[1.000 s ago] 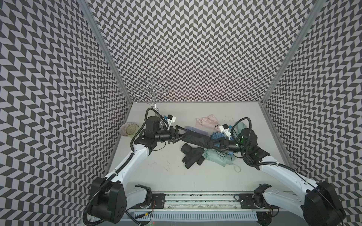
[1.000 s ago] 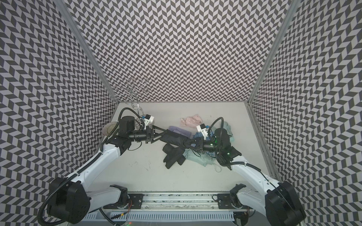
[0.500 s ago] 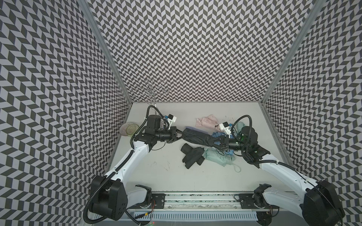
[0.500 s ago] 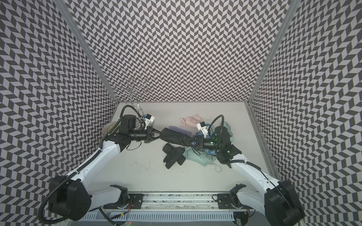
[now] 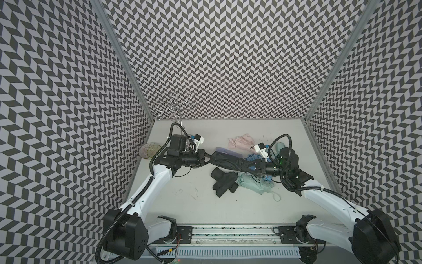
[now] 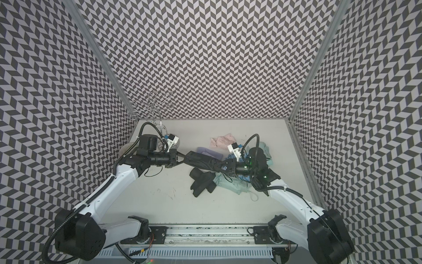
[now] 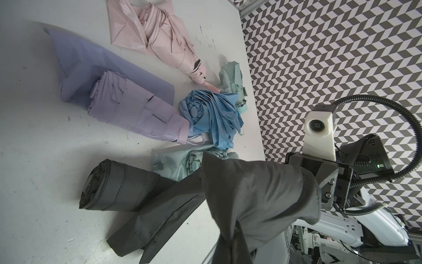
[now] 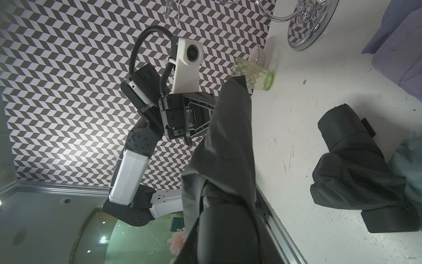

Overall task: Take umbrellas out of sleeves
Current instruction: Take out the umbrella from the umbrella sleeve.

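Observation:
Next, my left gripper lets go of the stretched black sleeve on the table (image 5: 198, 176) (image 7: 32, 209) beside the rolled end of the bare black umbrella.
A black sleeve (image 5: 226, 161) (image 6: 201, 161) with a black umbrella inside hangs stretched above the table between my two grippers. My left gripper (image 5: 206, 157) (image 6: 180, 157) (image 7: 233, 248) is shut, pinching the sleeve's closed tip. At the sleeve's open mouth, my right gripper (image 5: 252, 168) (image 6: 225, 168) is shut on the umbrella's end (image 8: 225, 230). Below lie a bare black umbrella (image 7: 109, 185) and a flat black sleeve (image 7: 159, 217). A lilac umbrella (image 7: 137, 114) on its sleeve (image 7: 91, 61), a pink one (image 7: 164, 38), a light blue one (image 7: 212, 114) and a mint one (image 5: 253, 182) lie behind and to the right.
A wire cup rack (image 5: 174, 109) stands at the back left corner. Clear cups (image 5: 148, 150) stand by the left wall, and the rack's round chrome base is near the left arm. Patterned walls close in three sides; a rail (image 5: 228, 230) runs along the front.
My left gripper was open around the sleeve's tip and has closed on it. The sleeve has pulled straighter between the two grippers. The right gripper has kept its hold.

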Tool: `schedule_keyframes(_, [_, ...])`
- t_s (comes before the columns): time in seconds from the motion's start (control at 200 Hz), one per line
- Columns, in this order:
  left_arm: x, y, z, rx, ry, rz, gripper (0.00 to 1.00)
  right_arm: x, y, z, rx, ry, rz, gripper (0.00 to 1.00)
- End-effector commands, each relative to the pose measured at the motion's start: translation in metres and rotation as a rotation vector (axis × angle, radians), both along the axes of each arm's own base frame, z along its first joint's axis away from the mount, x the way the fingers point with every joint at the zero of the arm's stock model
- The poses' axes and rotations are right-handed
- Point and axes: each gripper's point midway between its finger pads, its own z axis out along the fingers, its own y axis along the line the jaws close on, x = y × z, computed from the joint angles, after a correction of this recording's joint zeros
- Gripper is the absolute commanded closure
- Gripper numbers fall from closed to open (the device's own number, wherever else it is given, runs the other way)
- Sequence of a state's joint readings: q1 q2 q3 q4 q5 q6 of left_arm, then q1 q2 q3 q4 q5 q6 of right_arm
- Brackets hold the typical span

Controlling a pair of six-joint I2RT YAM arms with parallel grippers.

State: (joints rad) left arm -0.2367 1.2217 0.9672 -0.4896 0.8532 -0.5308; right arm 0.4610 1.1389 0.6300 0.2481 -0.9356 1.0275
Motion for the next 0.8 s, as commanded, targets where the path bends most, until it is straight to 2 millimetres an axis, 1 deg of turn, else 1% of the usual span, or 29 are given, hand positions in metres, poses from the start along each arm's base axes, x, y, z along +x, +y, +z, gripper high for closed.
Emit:
schedule_keyframes(0.0, [0.029, 0.034, 0.005, 0.094, -0.079, 0.162, 1.00, 0.006, -0.002, 0.031, 0.060, -0.142, 0.021, 0.79])
schedule_keyframes(0.07, [0.029, 0.026, 0.013, 0.055, -0.096, 0.123, 1.00, 0.007, -0.001, 0.031, 0.061, -0.152, 0.033, 0.73])
schedule_keyframes(0.145, [0.028, 0.016, 0.020, 0.009, -0.111, 0.089, 1.00, 0.008, 0.001, 0.028, 0.063, -0.155, 0.038, 0.71])
schedule_keyframes(0.215, [0.028, 0.012, 0.026, -0.014, -0.123, 0.071, 1.00, 0.010, 0.002, 0.027, 0.070, -0.159, 0.045, 0.62])
schedule_keyframes(0.24, [0.028, 0.012, 0.027, -0.017, -0.123, 0.070, 1.00, 0.010, 0.003, 0.026, 0.070, -0.159, 0.047, 0.60])
schedule_keyframes(0.32, [0.028, 0.009, 0.026, -0.020, -0.122, 0.059, 1.00, 0.013, 0.003, 0.024, 0.070, -0.162, 0.046, 0.58])
schedule_keyframes(0.406, [0.028, 0.010, 0.025, -0.013, -0.121, 0.062, 1.00, 0.015, 0.004, 0.022, 0.067, -0.161, 0.044, 0.55])
schedule_keyframes(0.461, [0.029, 0.009, 0.024, -0.018, -0.118, 0.058, 1.00, 0.017, 0.004, 0.020, 0.067, -0.157, 0.045, 0.58])
schedule_keyframes(0.541, [0.030, 0.008, 0.023, -0.026, -0.111, 0.055, 1.00, 0.020, 0.005, 0.015, 0.062, -0.144, 0.044, 0.70])
schedule_keyframes(0.611, [0.030, 0.007, 0.023, -0.032, -0.111, 0.047, 1.00, 0.021, 0.006, 0.012, 0.071, -0.136, 0.049, 0.77])
schedule_keyframes(0.711, [0.032, 0.008, 0.020, -0.020, -0.108, 0.053, 1.00, 0.023, 0.006, 0.008, 0.064, -0.129, 0.046, 0.80])
schedule_keyframes(0.751, [0.035, 0.013, 0.017, 0.002, -0.106, 0.074, 1.00, 0.025, 0.004, 0.006, 0.058, -0.126, 0.037, 0.80])
schedule_keyframes(0.796, [0.039, 0.022, 0.011, 0.033, -0.091, 0.113, 1.00, 0.026, 0.001, 0.005, 0.056, -0.124, 0.030, 0.81])
